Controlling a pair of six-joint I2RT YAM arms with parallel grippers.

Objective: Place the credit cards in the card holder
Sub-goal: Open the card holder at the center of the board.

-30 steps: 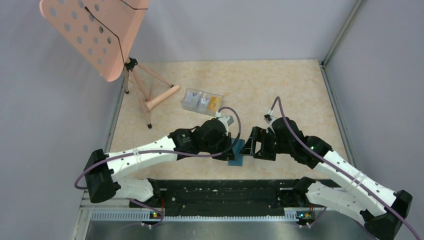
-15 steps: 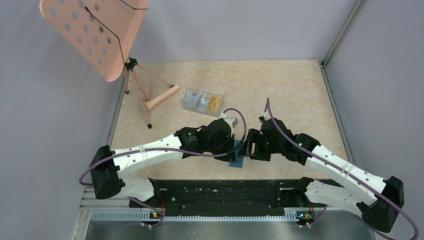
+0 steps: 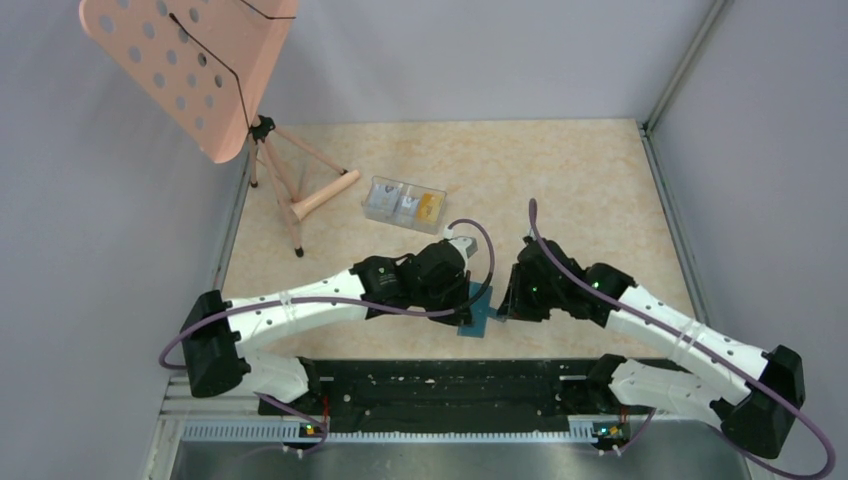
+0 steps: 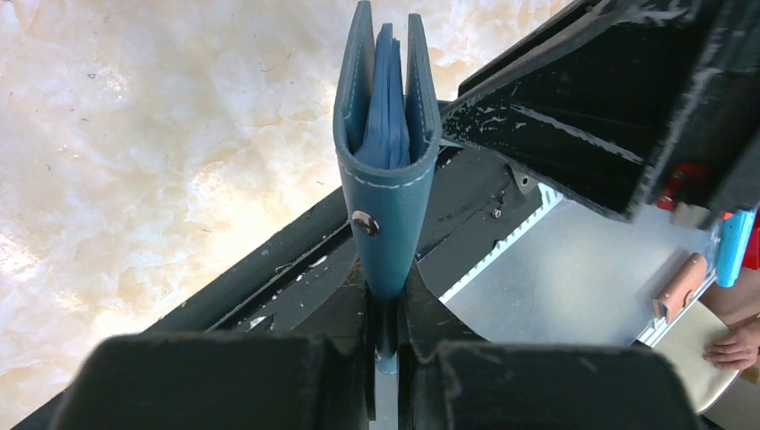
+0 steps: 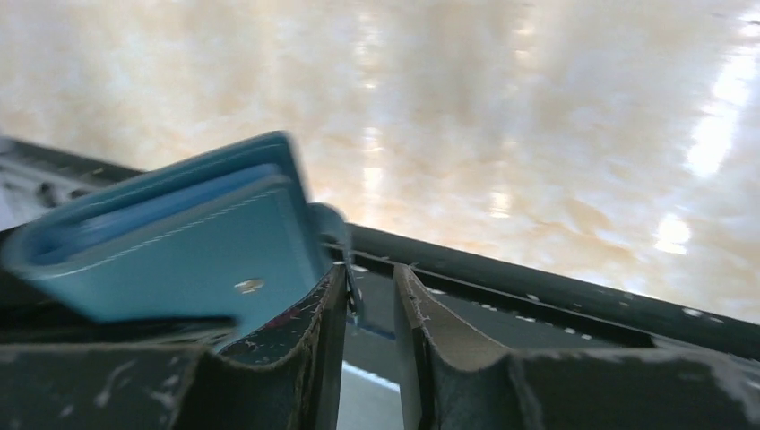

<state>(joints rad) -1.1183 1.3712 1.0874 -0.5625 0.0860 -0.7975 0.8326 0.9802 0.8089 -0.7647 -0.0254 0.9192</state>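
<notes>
Next, my right gripper takes the snap tab (image 5: 334, 229) before my left gripper, which pinches the folded covers of the card holder together, shifts to open them.
The teal-blue card holder (image 3: 476, 318) hangs folded between the two arms near the table's front edge. My left gripper (image 4: 385, 300) is shut on its lower edge, and the holder (image 4: 385, 170) stands upright with its blue pockets facing away. My right gripper (image 5: 369, 278) is at the holder's (image 5: 179, 237) right end. Its jaws are narrow but still apart, with the thin snap tab (image 5: 345, 255) just inside the left finger. In the top view the right gripper (image 3: 503, 303) touches the holder's right side. The credit cards, one orange-yellow (image 3: 428, 207) and the others whitish, seem to lie in the clear box.
A clear plastic compartment box (image 3: 403, 203) sits mid-table behind the arms. A pink music stand (image 3: 185, 70) on a tripod (image 3: 285, 185) stands at the back left. A black rail (image 3: 450, 380) runs along the front edge. Grey walls close in on both sides.
My right gripper moved left up to the card holder and its jaws narrowed from wide open. The left arm shifted slightly, still holding the holder.
</notes>
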